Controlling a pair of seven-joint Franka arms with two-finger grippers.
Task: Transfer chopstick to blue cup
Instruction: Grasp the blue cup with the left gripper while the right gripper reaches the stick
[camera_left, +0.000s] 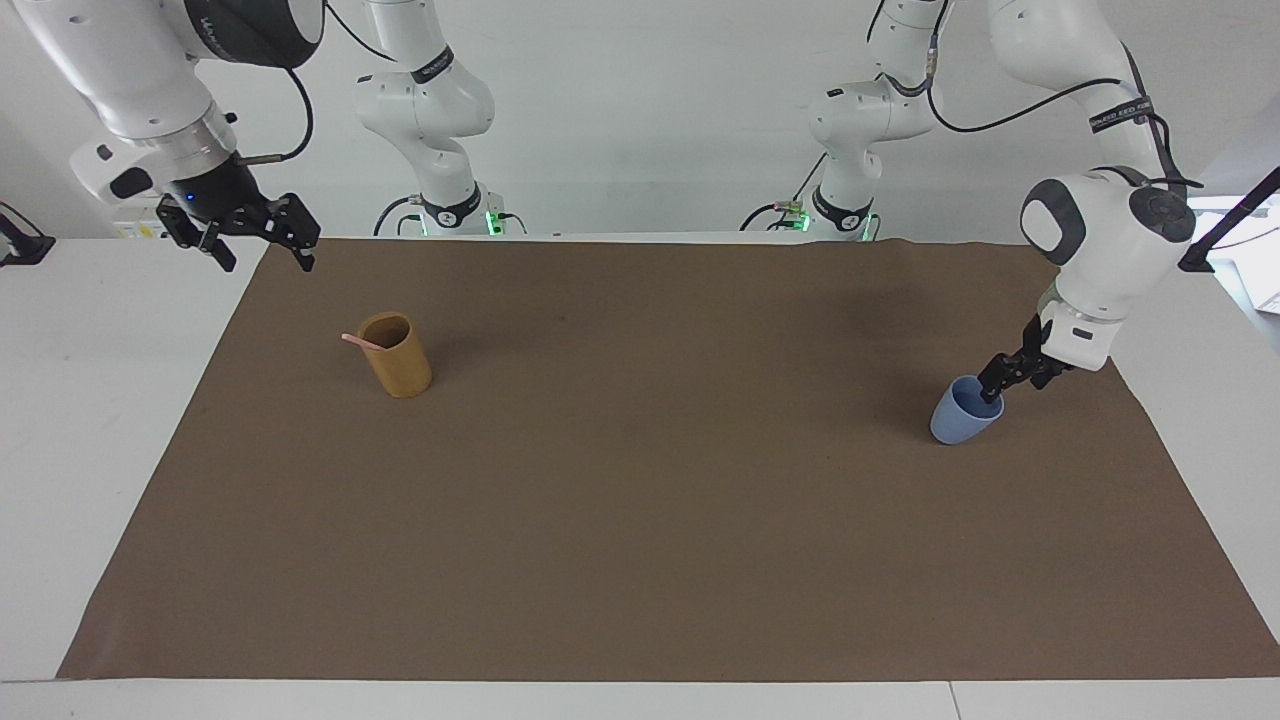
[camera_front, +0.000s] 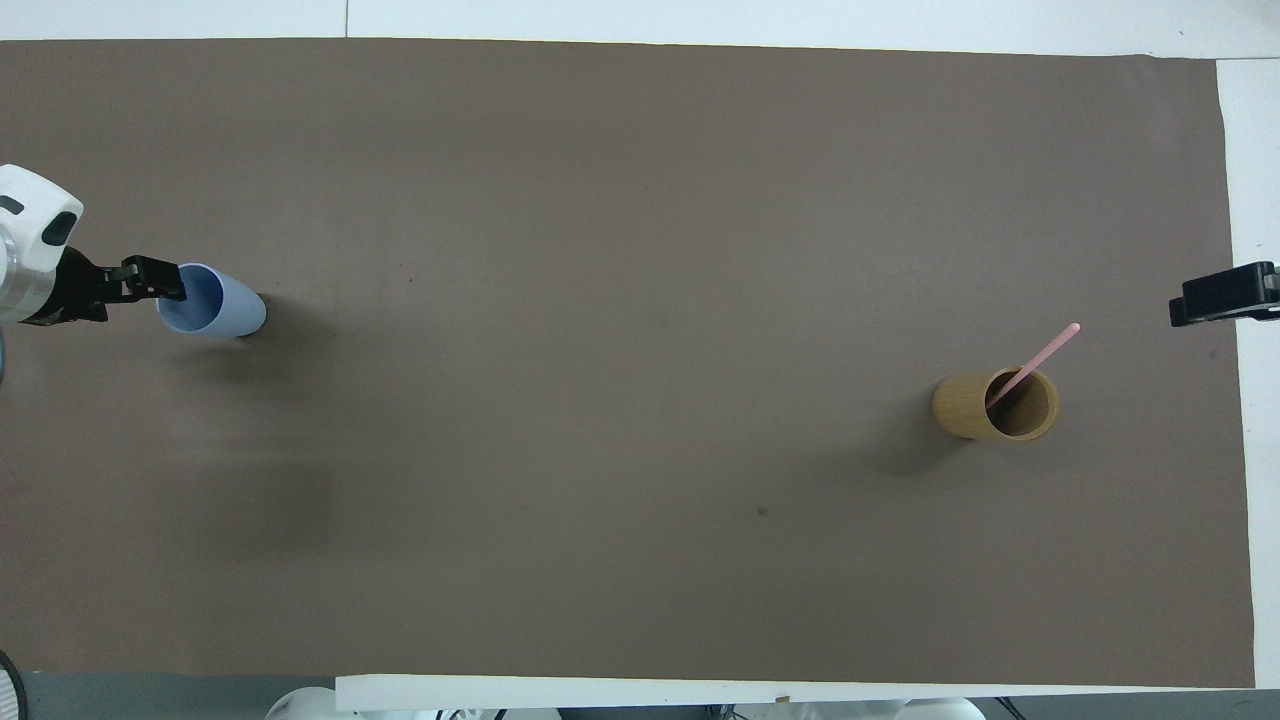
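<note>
The robot's right gripper should next move to the light pink chopstick's upper end (camera_front: 1068, 332), above the tan-brown holder's rim, and close there.
A light pink chopstick (camera_left: 354, 341) leans in the tan-brown holder (camera_left: 400, 372) toward the right arm's end of the table; it also shows in the overhead view (camera_front: 1042, 355), its tip sticking out past the holder's rim (camera_front: 968, 406). The blue cup (camera_left: 955, 420) stands toward the left arm's end (camera_front: 235, 312). My left gripper (camera_left: 1006, 384) is open at the cup's rim, one finger dipping inside, the other outside (camera_front: 160, 290). My right gripper (camera_left: 262, 243) is open and empty in the air over the mat's edge, apart from the holder (camera_front: 1215, 298).
A brown mat (camera_left: 640, 520) covers most of the white table (camera_left: 90, 420). Both arm bases stand at the table's robot-side edge.
</note>
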